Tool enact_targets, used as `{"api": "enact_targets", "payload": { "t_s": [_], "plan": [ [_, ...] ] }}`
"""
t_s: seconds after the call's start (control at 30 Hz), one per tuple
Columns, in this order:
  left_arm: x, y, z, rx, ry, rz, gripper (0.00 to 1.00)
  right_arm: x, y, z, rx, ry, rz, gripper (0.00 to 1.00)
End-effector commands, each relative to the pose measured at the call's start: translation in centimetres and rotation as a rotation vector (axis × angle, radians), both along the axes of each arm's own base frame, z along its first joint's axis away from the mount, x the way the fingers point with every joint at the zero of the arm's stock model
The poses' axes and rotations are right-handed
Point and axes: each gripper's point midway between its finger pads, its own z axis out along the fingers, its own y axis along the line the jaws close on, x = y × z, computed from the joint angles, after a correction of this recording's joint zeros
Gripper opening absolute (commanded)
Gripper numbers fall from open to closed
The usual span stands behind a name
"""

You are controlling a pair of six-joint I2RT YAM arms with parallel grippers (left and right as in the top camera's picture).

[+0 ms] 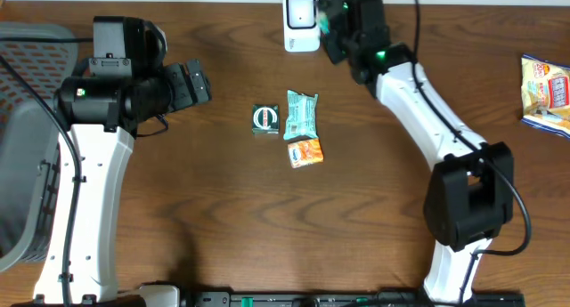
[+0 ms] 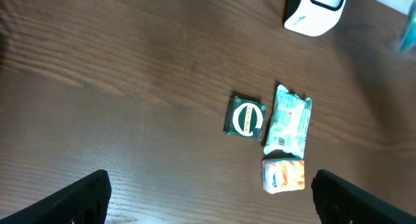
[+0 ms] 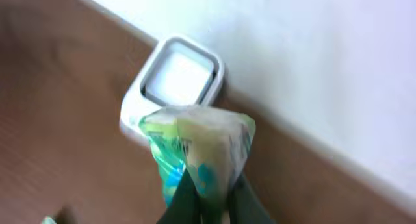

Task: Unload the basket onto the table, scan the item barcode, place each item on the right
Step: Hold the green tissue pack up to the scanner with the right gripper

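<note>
I will set the green and cream packet down with my right gripper on the bare wood [image 1: 505, 91] close beside the snack bag.
My right gripper [image 1: 334, 27] [image 3: 211, 199] is shut on a crinkled green and cream packet [image 3: 200, 141], the item. It holds the packet up close in front of the white barcode scanner [image 1: 301, 22] [image 3: 179, 81] at the table's back edge. The packet covers the scanner's lower front in the right wrist view. My left gripper [image 1: 198, 83] [image 2: 211, 195] hangs open over bare wood at the left, with nothing between its fingers [image 2: 83, 198].
In the table's middle lie a dark green packet with a round logo [image 1: 265, 118] [image 2: 246, 117], a teal packet [image 1: 301, 114] [image 2: 289, 120] and a small orange packet [image 1: 305, 152] [image 2: 283, 175]. A snack bag [image 1: 548, 93] sits far right. A grey basket [image 1: 22, 165] stands at the left edge.
</note>
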Motion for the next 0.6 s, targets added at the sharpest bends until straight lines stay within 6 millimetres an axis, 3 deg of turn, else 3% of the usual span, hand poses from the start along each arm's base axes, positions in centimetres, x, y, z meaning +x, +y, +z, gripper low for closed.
{"api": "enact_targets", "payload": {
  "t_s": [0.0, 0.2, 0.3, 0.43, 0.57],
  "plan": [
    [0.0, 0.2, 0.0, 0.006, 0.000, 0.000, 0.98, 1.7, 2.0, -0.5, -0.098, -0.114, 0.056, 0.01],
    [0.0, 0.2, 0.0, 0.006, 0.000, 0.000, 0.98, 4.4, 4.1, -0.8, 0.016, -0.195, 0.037, 0.01],
    [0.0, 0.2, 0.0, 0.006, 0.000, 0.000, 0.98, 6.2, 5.0, 0.4, -0.004, -0.238, 0.061, 0.01],
    [0.0, 0.2, 0.0, 0.006, 0.000, 0.000, 0.98, 8.4, 5.6, -0.5, -0.231, -0.259, 0.130, 0.01],
    [0.0, 0.2, 0.0, 0.006, 0.000, 0.000, 0.98, 9.8, 3.4, -3.0, -0.445, -0.247, 0.056, 0.01]
  ]
}}
